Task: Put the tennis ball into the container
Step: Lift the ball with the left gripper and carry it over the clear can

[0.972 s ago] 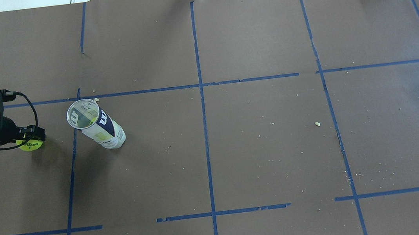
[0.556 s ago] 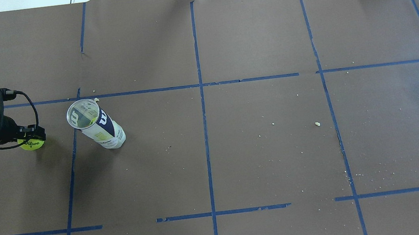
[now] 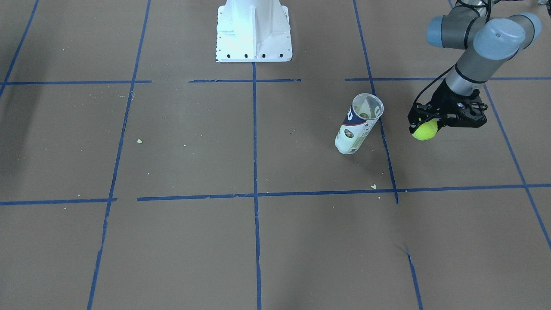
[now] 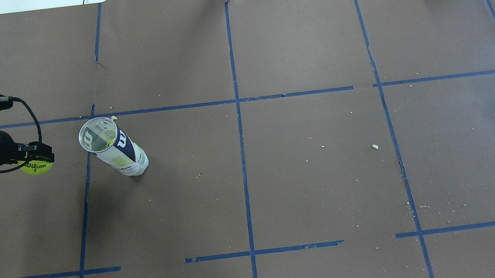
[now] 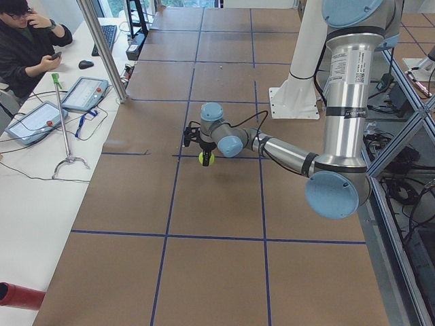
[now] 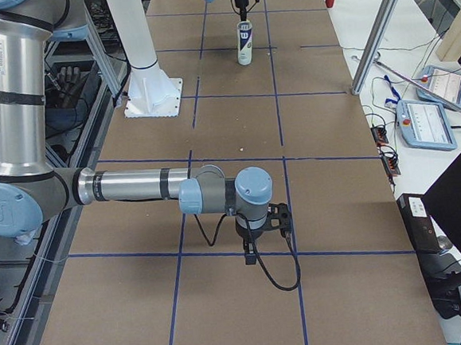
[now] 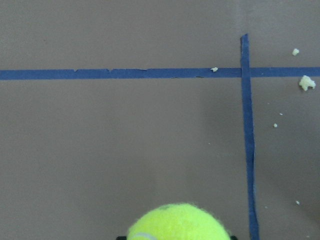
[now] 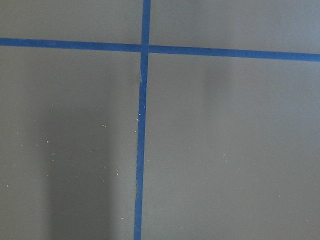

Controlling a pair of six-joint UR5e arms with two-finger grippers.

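Observation:
The tennis ball, now hanging just above the brown paper, will be released by my left gripper in the opening of the white and navy container (image 3: 369,105).
The tennis ball (image 4: 37,167), bright yellow-green with a dark printed mark, sits between the fingers of my left gripper (image 4: 38,161), which is shut on it. Seen from the front, the ball (image 3: 425,130) hangs just above the brown paper, and it fills the lower edge of the left wrist view (image 7: 177,223). The container (image 4: 113,147), a clear can with a white and navy label, stands upright with its mouth open, a short way to the right of the ball. My right gripper (image 6: 262,243) shows only in the exterior right view, low over the paper far from the can; I cannot tell its state.
Blue tape lines (image 4: 237,112) divide the brown paper into squares, with small crumbs (image 4: 375,146) scattered on it. The white robot base (image 3: 254,30) stands at the table's near middle. An operator (image 5: 27,41) sits at a side desk beyond the table's far edge.
My left arm has drawn up and back a little, carrying the tennis ball slightly higher off the paper. The container has not moved.

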